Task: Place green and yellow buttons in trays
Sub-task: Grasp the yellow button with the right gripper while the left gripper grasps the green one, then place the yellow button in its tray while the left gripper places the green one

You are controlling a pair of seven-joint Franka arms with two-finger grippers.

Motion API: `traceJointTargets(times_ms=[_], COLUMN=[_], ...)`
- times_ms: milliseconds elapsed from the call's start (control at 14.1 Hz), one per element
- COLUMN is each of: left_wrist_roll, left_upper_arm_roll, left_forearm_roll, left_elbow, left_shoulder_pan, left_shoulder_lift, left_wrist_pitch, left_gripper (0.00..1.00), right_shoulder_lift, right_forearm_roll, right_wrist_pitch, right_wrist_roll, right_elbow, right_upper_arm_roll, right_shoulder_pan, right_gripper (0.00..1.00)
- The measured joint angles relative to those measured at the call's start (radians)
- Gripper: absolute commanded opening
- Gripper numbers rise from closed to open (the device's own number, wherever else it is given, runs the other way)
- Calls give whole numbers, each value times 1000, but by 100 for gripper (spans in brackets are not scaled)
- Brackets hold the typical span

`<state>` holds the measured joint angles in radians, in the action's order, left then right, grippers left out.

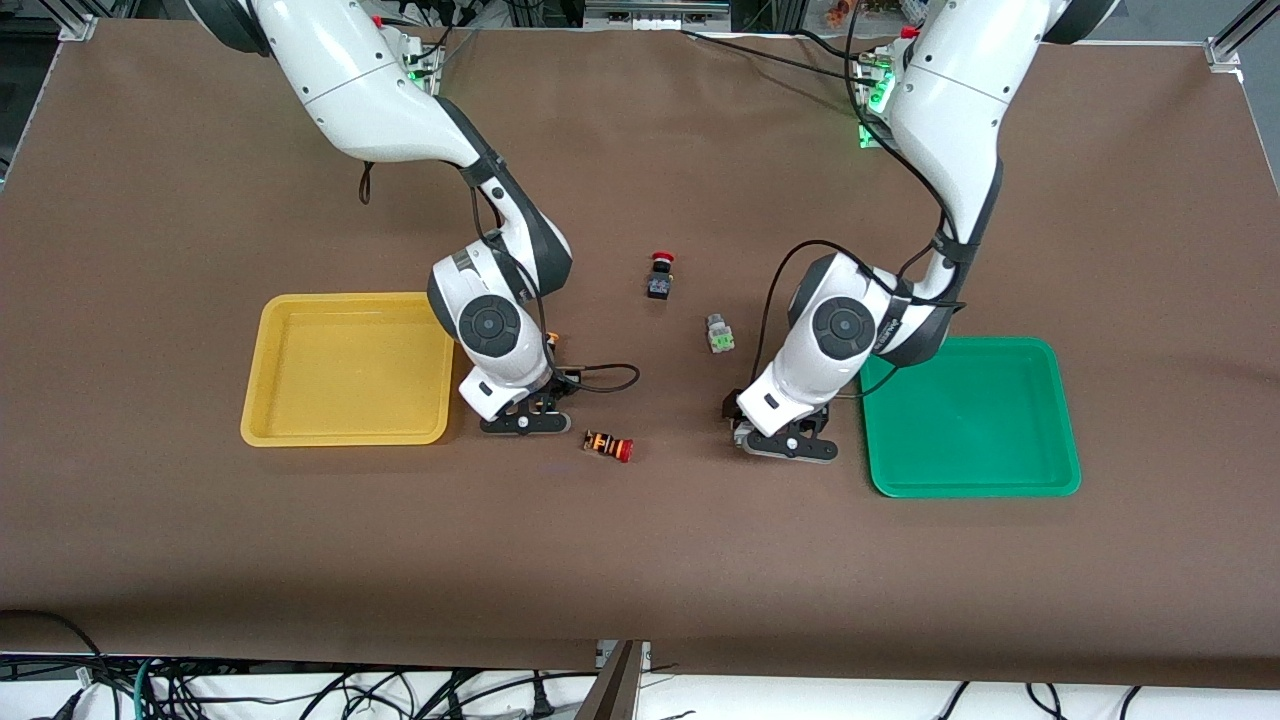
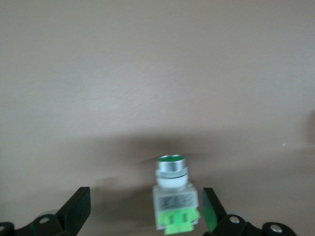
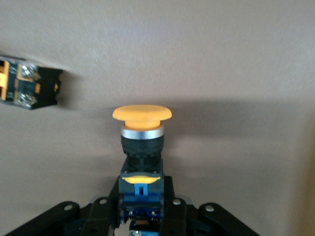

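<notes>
Next, my right gripper releases the yellow button near the middle of the yellow tray (image 1: 323, 355), a little toward the arm bases.
My right gripper (image 1: 522, 422) (image 3: 142, 199) is low over the table beside the yellow tray (image 1: 345, 432), shut on a black-and-blue button with a yellow cap (image 3: 142, 114). My left gripper (image 1: 790, 445) (image 2: 145, 209) is open and low at the table beside the green tray (image 1: 975, 485). A pale grey button with a green cap (image 2: 173, 196) lies between its fingers, close to one finger (image 2: 210, 209). A second green button (image 1: 720, 335) lies on the table toward the bases. A small orange bit (image 1: 551, 341) shows by the right wrist; I cannot tell what it is.
A black switch with a red cap (image 1: 660, 275) stands mid-table. An orange-striped switch with a red cap (image 1: 608, 446) (image 3: 29, 88) lies close beside the right gripper, toward the left arm's end. Both trays hold nothing.
</notes>
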<state>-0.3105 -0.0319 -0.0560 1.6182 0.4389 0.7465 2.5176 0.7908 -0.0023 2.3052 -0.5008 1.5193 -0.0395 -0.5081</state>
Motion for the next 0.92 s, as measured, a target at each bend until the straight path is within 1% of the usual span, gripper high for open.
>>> traceJointTargets(times_ms=[213, 355, 497, 568, 639, 710, 923], left_wrist_roll=[-2, -1, -1, -1, -1, 0, 0], left_upper_arm_roll=[0, 0, 2, 2, 2, 2, 6], left_forearm_roll=[0, 0, 0, 0, 0, 0, 0], left_elbow=[-1, -1, -1, -1, -1, -1, -17], left_shoulder_pan=[23, 26, 26, 26, 26, 26, 25], left_shoulder_lift=[13, 20, 33, 41, 46, 49, 42], left_wrist_pitch=[17, 17, 17, 17, 17, 17, 9], left_gripper=[100, 100, 47, 24, 8, 0, 0], right_shoulder_lift=[-39, -88, -131, -149, -165, -183, -252], right_forearm_roll=[-1, -1, -1, -1, -1, -1, 0], right_wrist_pitch=[-34, -119, -224, -264, -286, -293, -291], right_wrist_roll=[51, 130, 204, 240, 280, 320, 395], right_elbow=[-16, -18, -16, -12, 1, 24, 144], right_upper_arm_roll=[25, 45, 66, 88, 115, 142, 216], right_shoulder_pan=[6, 31, 66, 75, 80, 82, 86], right_gripper=[0, 0, 0, 0, 0, 0, 0])
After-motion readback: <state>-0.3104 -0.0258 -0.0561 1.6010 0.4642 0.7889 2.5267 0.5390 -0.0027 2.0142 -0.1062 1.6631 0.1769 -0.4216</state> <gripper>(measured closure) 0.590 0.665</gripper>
